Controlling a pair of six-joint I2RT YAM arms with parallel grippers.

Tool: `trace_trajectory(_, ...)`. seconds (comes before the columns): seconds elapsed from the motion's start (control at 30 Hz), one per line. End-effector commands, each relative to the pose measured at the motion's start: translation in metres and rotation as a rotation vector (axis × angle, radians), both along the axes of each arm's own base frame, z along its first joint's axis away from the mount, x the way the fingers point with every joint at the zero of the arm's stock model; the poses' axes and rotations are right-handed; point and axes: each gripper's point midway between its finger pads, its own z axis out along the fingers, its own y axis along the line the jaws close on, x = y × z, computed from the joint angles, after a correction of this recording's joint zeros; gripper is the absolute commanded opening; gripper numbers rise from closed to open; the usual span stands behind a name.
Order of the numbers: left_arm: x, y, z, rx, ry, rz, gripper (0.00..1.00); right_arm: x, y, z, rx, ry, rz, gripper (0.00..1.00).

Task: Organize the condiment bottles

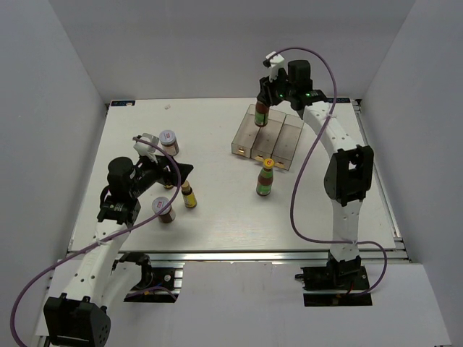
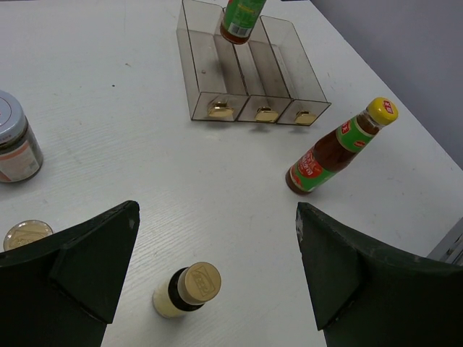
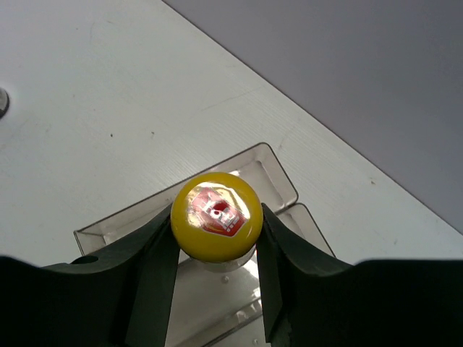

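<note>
I need to use my right gripper to set the red sauce bottle free in the tray compartment (image 1: 252, 130) (image 3: 205, 210) that is nearest the white-lidded jars.
My right gripper (image 1: 263, 98) is shut on the yellow cap (image 3: 216, 215) of a red sauce bottle (image 1: 261, 114) and holds it upright over the far end of the clear tray (image 1: 283, 144); whether it touches the tray floor I cannot tell. It also shows in the left wrist view (image 2: 242, 18). The second red sauce bottle (image 1: 265, 179) stands in front of the tray. My left gripper (image 2: 217, 210) is open above a slim gold-capped bottle (image 2: 189, 289). The other slim bottle's cap (image 2: 25, 235) shows at the left. One white-lidded jar (image 1: 168, 140) stands farther back, the other (image 1: 164, 210) near my left arm.
The tray (image 2: 206, 69) has three long compartments with gold handles at the near end, all without bottles standing in them. Grey walls close the table on the left, right and back. The second red bottle (image 2: 336, 148) stands right of my left gripper.
</note>
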Motion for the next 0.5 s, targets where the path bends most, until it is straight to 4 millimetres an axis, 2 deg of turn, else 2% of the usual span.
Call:
trace_trajectory(0.0, -0.002, -0.004, 0.014, 0.004, -0.037, -0.029, 0.98, 0.009, 0.026, 0.112, 0.123, -0.314, 0.072, 0.0)
trace_trajectory(0.17, -0.002, -0.004, 0.014, 0.005, -0.039, -0.036, 0.98, 0.012, 0.035, 0.09, 0.138, -0.291, 0.095, 0.0)
trace_trajectory(0.23, -0.003, -0.005, 0.015, 0.002, -0.04, -0.04, 0.98, 0.013, 0.038, 0.093, 0.149, -0.308, 0.096, 0.0)
trace_trajectory(0.47, -0.004, -0.007, 0.016, 0.0, -0.041, -0.052, 0.98, 0.029, 0.041, 0.062, 0.118, -0.274, 0.06, 0.0)
